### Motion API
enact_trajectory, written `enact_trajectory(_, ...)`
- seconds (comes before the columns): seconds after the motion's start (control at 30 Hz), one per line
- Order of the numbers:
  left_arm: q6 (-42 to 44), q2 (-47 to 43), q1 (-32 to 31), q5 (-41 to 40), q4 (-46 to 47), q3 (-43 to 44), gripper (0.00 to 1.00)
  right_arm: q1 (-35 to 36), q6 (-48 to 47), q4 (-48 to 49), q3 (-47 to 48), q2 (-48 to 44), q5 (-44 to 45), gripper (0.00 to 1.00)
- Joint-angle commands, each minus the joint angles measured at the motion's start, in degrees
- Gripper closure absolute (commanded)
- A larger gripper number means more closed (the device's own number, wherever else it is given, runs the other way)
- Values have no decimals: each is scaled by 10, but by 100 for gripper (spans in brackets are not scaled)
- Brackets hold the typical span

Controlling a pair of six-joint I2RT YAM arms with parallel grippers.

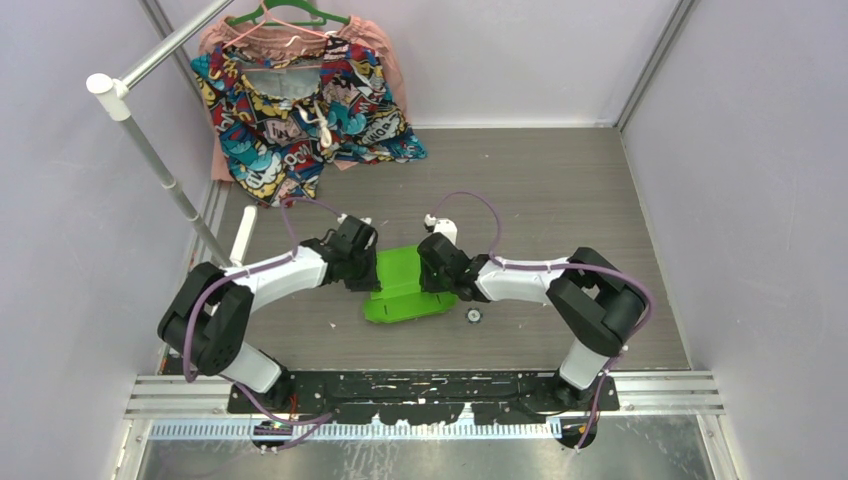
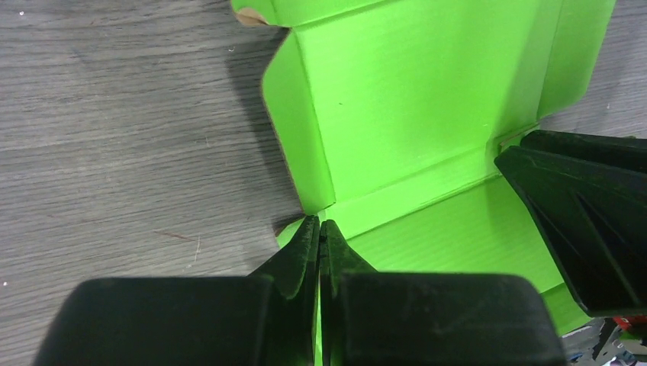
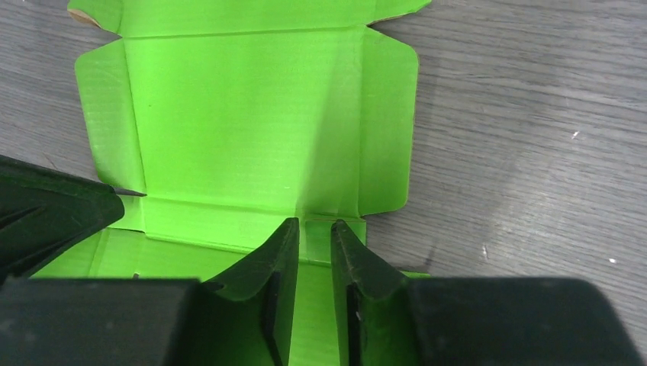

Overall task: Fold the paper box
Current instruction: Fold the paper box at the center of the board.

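The small tab sticks out past the closed fingers of my left gripper, so next my left gripper opens, grabs the box's edge [image 1: 368, 306] next to the tab and folds the tab inward.
The paper box [image 1: 400, 290] is a lime-green die-cut sheet lying on the grey table between both arms, its side flaps partly raised. My left gripper [image 1: 366, 266] is at its left edge. In the left wrist view the left gripper [image 2: 320, 226] is shut, with a thin sliver of the green card [image 2: 397, 114] pinched between the fingers near a flap corner. My right gripper [image 1: 437, 270] is at the sheet's right edge. In the right wrist view the right gripper [image 3: 314, 226] stands a narrow gap apart over the card [image 3: 244, 114], at a small tab by the right flap.
A colourful patterned garment [image 1: 300, 110] hangs on a pink hanger at the back left, beside a slanted white rail [image 1: 150, 150]. A small round object [image 1: 473, 317] lies just right of the box. White walls enclose the table.
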Motion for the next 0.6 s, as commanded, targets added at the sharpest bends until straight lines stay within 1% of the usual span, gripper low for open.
enact_trajectory(0.0,8,-16,3,-6,12,23,100,15,0,-85,-8,52,19,75)
enact_trajectory(0.1,13,-30,7,-17,-6,27,100,23,15,-92,-11,69,41,86)
enact_trajectory(0.17,11,-38,10,-19,-12,23,100,26,28,-81,-21,80,47,87)
enact_trajectory(0.2,8,-43,12,-21,-12,19,98,27,35,-74,-26,86,49,88)
enact_trajectory(0.23,5,-49,11,-23,-12,14,94,29,41,-66,-32,95,50,88)
enact_trajectory(0.33,-4,-78,13,-39,-13,-2,62,36,57,-50,-43,117,57,88)
enact_trajectory(0.4,-6,-97,16,-46,-20,-10,46,40,64,-38,-50,127,59,88)
enact_trajectory(0.47,-10,-115,26,-47,-29,-20,37,41,70,-28,-57,133,58,88)
enact_trajectory(0.57,-21,-144,45,-48,-34,-39,27,41,78,-15,-71,134,58,88)
